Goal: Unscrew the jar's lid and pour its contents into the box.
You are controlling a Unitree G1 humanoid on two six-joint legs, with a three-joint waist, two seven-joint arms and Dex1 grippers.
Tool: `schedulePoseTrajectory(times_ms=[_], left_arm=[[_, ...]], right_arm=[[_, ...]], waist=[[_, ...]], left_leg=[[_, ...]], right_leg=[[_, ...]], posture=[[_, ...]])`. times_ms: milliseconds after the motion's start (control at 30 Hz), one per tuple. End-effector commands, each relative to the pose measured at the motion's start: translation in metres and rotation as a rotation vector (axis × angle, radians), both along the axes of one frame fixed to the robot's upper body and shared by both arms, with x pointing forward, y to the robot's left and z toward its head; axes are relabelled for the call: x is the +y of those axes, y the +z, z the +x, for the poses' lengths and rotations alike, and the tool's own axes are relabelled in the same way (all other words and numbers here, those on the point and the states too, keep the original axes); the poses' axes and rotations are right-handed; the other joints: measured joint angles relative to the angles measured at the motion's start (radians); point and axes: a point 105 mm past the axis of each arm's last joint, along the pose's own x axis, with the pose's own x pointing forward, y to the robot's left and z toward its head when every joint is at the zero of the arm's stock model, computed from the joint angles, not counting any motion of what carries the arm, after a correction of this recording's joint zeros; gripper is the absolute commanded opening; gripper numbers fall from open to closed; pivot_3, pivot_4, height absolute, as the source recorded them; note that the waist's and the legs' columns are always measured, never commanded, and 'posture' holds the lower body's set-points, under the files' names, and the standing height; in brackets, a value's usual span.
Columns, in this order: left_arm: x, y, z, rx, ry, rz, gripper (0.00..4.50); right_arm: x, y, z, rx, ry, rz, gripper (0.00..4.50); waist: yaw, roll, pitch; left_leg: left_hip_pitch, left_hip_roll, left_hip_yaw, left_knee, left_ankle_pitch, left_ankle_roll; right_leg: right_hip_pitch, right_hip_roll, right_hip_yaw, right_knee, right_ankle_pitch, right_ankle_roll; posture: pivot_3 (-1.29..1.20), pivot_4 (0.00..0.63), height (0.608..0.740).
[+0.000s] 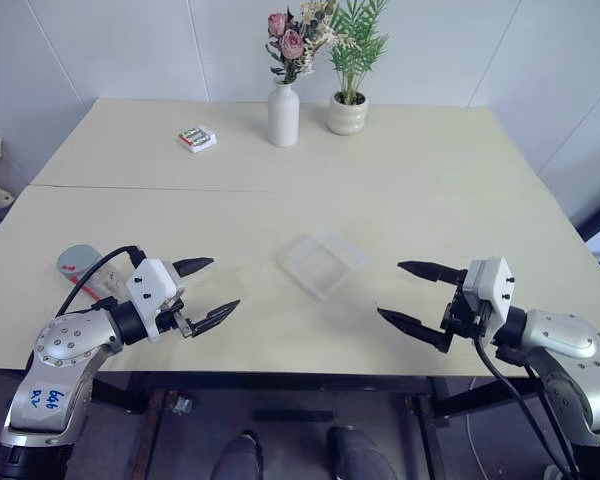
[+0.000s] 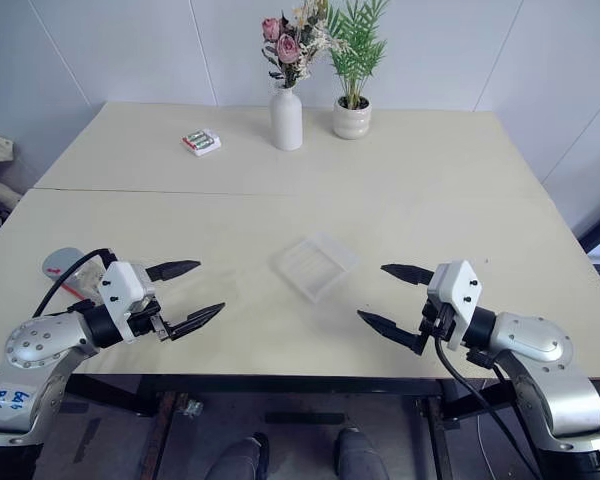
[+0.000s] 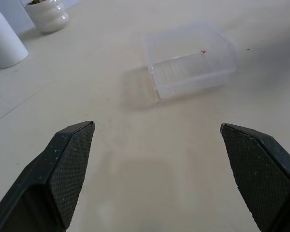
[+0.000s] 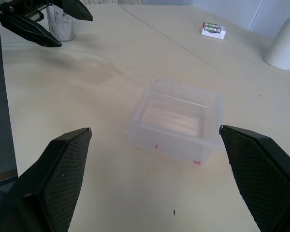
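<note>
The lid must stay free for unscrewing, so next I will move my left gripper to the jar's body (image 1: 102, 281) just below the grey lid and close it there.
The jar (image 1: 78, 264), a grey cylinder with a red streak, stands near the table's front left, partly hidden behind my left arm. The right wrist view shows the jar (image 4: 61, 23) upright behind the left fingers. The clear plastic box (image 1: 320, 263) lies in the middle of the table, and it looks empty in the wrist views (image 3: 191, 60) (image 4: 176, 121). My left gripper (image 1: 225, 283) hovers open to the left of the box, pointing toward it. To the right of the box my right gripper (image 1: 390, 289) is open too, aimed inward. Neither holds anything. The contents are hidden.
At the back of the table stand a white vase (image 1: 283, 115) with flowers and a small potted plant (image 1: 347, 113). A small red-green-white packet (image 1: 197, 138) lies at the back left. The table's front edge (image 1: 300, 372) runs just below both grippers.
</note>
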Motion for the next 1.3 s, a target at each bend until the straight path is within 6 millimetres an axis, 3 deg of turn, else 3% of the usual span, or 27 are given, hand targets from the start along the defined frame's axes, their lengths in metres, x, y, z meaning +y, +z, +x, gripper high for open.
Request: schedulePoseTrajectory(times_ms=[33,200,367,567,700,833,1067,1300], left_arm=[[-0.006,0.016,-0.005,-0.049,-0.025,-0.014,4.45],[-0.001,0.018,-0.009,-0.058,0.042,-0.049,4.45],[0.007,0.004,-0.034,-0.039,0.128,-0.081,4.45],[0.045,-0.016,-0.08,-0.028,0.533,-0.264,4.45],[0.065,-0.018,-0.091,-0.039,0.653,-0.33,4.45],[0.113,-0.033,-0.101,-0.076,0.908,-0.43,4.45],[0.136,-0.028,-0.085,-0.155,0.97,-0.46,4.45],[0.136,-0.024,-0.065,-0.189,0.952,-0.442,4.45]], right_arm=[[0.003,0.009,-0.001,-0.042,0.033,0.005,4.5],[0.013,0.007,0.011,-0.042,0.097,0.01,4.5],[0.036,0.017,0.021,-0.058,0.215,0.056,4.5],[0.078,0.042,0.028,-0.112,0.445,0.097,4.5],[0.092,0.049,0.026,-0.132,0.515,0.098,4.5],[0.108,0.064,0.024,-0.167,0.606,0.111,4.5],[0.118,0.061,0.022,-0.175,0.63,0.109,4.5],[0.123,0.064,0.027,-0.207,0.604,0.124,4.5]], waist=[[0.0,0.0,0.0],[-0.006,0.0,0.0],[-0.023,0.0,0.0],[-0.039,-0.001,0.0],[-0.022,-0.001,0.0],[-0.039,0.0,0.0],[-0.049,-0.003,-0.002],[-0.053,-0.003,-0.002]], left_leg=[[0.0,0.0,0.0,0.0,0.0,0.0],[0.0,0.0,0.001,0.001,0.0,0.0],[0.0,0.001,0.003,0.001,-0.001,0.001],[0.001,0.004,0.005,0.002,-0.002,0.002],[-0.001,0.007,0.002,0.007,-0.002,0.001],[-0.002,0.012,0.008,0.01,-0.004,0.0],[-0.003,0.015,0.012,0.005,-0.006,0.001],[-0.002,0.016,0.015,0.001,-0.006,0.001]], right_leg=[[0.0,0.0,0.0,0.0,0.0,0.0],[0.0,0.0,0.001,0.0,0.002,0.0],[0.0,0.001,0.003,-0.001,0.002,0.0],[0.0,0.003,0.005,-0.002,0.003,0.0],[0.0,0.01,0.004,-0.003,0.005,-0.004],[0.004,0.012,0.005,-0.018,0.014,-0.01],[0.002,0.013,0.006,-0.025,0.016,-0.009],[-0.004,0.014,0.009,-0.016,0.016,-0.007]], posture=[[0.0,0.15,0.74],[0.0,0.15,0.74],[0.0,0.15,0.74],[0.0,0.15,0.74],[0.0,0.15,0.74],[0.0,0.15,0.74],[0.0,0.15,0.74],[0.0,0.15,0.74]])
